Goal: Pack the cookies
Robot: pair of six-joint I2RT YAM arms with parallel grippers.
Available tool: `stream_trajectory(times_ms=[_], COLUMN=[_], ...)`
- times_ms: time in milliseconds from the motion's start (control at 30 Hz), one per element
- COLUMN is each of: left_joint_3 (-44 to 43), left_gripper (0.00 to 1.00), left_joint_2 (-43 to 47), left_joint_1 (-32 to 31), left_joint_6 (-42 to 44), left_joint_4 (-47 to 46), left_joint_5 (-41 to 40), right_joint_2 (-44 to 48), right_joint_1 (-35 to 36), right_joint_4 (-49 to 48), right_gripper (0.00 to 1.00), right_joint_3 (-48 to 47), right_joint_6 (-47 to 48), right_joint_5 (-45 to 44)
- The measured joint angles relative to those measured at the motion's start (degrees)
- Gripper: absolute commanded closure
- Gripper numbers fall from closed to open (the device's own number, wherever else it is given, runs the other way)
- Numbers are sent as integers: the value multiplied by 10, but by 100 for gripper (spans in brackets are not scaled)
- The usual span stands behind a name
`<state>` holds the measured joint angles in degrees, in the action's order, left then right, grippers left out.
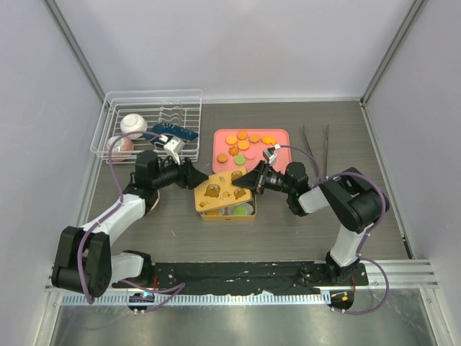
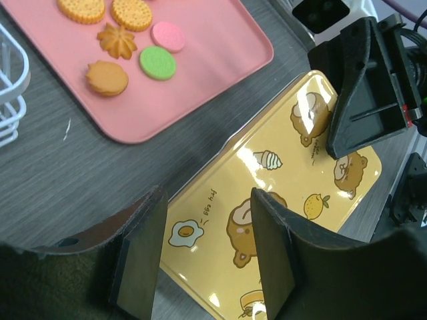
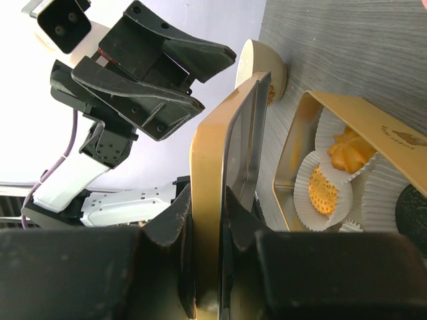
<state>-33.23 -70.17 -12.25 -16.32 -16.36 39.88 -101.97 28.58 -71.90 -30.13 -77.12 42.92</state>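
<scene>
Next, I release the yellow bear-print lid with my right gripper on top of the gold tin (image 1: 227, 199) (image 3: 363, 180), so it covers the tin's white paper cups.
Several cookies (image 1: 245, 144), mostly orange with a green and a pink one, lie on a pink tray (image 1: 281, 162); they also show in the left wrist view (image 2: 127, 40). The gold tin (image 1: 216, 214) stands in front of the tray, with white paper cups and a few cookies (image 3: 322, 189) inside. My right gripper (image 1: 246, 180) is shut on the edge of the tin's yellow bear-print lid (image 3: 210, 200) and holds it tilted over the tin. My left gripper (image 2: 207, 247) is open, its fingers apart just above the lid's (image 2: 280, 193) left end.
A white wire rack (image 1: 148, 122) with cups and a blue item stands at the back left. Thin dark tongs (image 1: 317, 140) lie to the right of the pink tray (image 2: 220, 60). Grey walls close in the table on three sides.
</scene>
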Motion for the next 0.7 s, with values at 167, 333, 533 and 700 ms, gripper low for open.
stream_trajectory(times_ms=[167,333,533,700], left_joint_3=[8,8,8,4], left_gripper=[43,43,43,43], left_joint_2=[-10,-14,-13,-13], left_joint_1=[-1,-2,-4,-4], left_joint_6=[-10,-12,-1,10], left_joint_4=[2,17,56,90], left_joint_5=[-12,-16,-28,-41], right_joint_2=[-1,-2,-15,-16], right_joint_1=[2,2,2,3], right_joint_4=[10,12,14,18], right_gripper=[99,99,99,99], right_joint_3=[0,0,-2,-2], right_joint_6=[13,20,21,22], right_joint_5=[-8,-13,-18,-23])
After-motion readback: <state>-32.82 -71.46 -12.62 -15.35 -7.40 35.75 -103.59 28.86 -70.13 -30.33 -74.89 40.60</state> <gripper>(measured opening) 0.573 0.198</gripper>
